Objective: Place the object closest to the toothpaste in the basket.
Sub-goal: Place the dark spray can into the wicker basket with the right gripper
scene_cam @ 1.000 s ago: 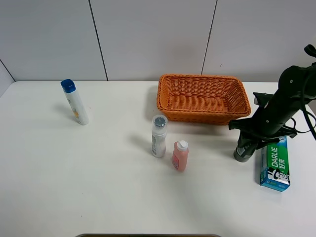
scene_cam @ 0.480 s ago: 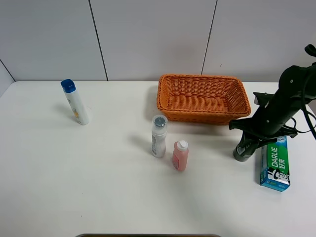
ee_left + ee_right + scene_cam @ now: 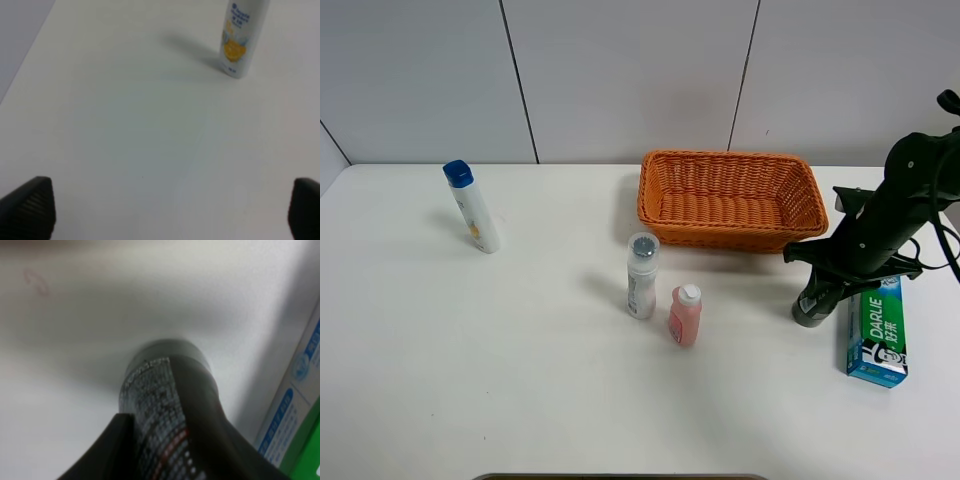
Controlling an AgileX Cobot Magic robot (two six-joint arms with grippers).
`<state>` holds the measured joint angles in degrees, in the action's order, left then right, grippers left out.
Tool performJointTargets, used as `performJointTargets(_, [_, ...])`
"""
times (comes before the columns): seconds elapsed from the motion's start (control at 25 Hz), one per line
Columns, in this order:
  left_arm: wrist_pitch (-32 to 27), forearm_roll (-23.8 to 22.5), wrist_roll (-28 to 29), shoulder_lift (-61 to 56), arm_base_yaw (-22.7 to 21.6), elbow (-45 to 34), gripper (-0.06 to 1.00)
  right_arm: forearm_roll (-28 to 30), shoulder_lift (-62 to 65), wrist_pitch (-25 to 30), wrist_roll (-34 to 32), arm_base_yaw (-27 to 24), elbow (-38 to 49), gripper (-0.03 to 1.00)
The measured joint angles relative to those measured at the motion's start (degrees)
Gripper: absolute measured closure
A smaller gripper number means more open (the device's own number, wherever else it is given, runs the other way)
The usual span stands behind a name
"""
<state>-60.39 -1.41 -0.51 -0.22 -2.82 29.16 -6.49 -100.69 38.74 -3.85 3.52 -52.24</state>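
Note:
My right gripper will let go of the dark bottle inside the orange basket (image 3: 758,212) near the basket's front side, toward the toothpaste side of the basket.
A green and white toothpaste box (image 3: 877,330) lies flat at the right of the table. A dark grey bottle (image 3: 810,308) stands right beside it, on its left. My right gripper (image 3: 828,283) is shut on the dark bottle, whose base is at the table surface. In the right wrist view the bottle (image 3: 165,390) sits between my fingers (image 3: 122,440), with the box (image 3: 295,410) next to it. The orange wicker basket (image 3: 720,235) stands at the back, left of my right arm. My left gripper (image 3: 165,210) is open and empty over bare table.
A white bottle with a grey cap (image 3: 641,277) and a small pink bottle (image 3: 684,315) stand mid-table in front of the basket. A white bottle with a blue cap (image 3: 472,207) stands at the far left, also in the left wrist view (image 3: 242,35).

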Motion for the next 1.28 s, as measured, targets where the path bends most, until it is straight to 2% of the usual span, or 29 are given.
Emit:
performJointTargets(0.32, [0.0, 0.0, 0.0, 0.0, 0.0, 0.0, 0.00, -1.3, 4.3, 0.3, -0.2, 0.0, 0.0, 0.62])
performJointTargets(0.56, [0.0, 0.0, 0.0, 0.0, 0.0, 0.0, 0.00, -1.5, 12.8, 5.7, -0.2, 0.0, -0.9, 0.62])
performJointTargets(0.76, [0.0, 0.0, 0.0, 0.0, 0.0, 0.0, 0.00, -2.7, 16.0, 11.1, 1.4, 0.0, -9.3, 0.62])
performJointTargets(0.92, [0.0, 0.0, 0.0, 0.0, 0.0, 0.0, 0.00, -2.7, 14.7, 12.5, 1.6, 0.0, -17.4, 0.62])
performJointTargets(1.12, [0.0, 0.0, 0.0, 0.0, 0.0, 0.0, 0.00, -2.8, 10.5, 12.1, 1.7, 0.0, -24.2, 0.62])
performJointTargets(1.28, [0.0, 0.0, 0.0, 0.0, 0.0, 0.0, 0.00, -4.1, 5.1, 9.2, 3.9, 0.0, -27.1, 0.62])
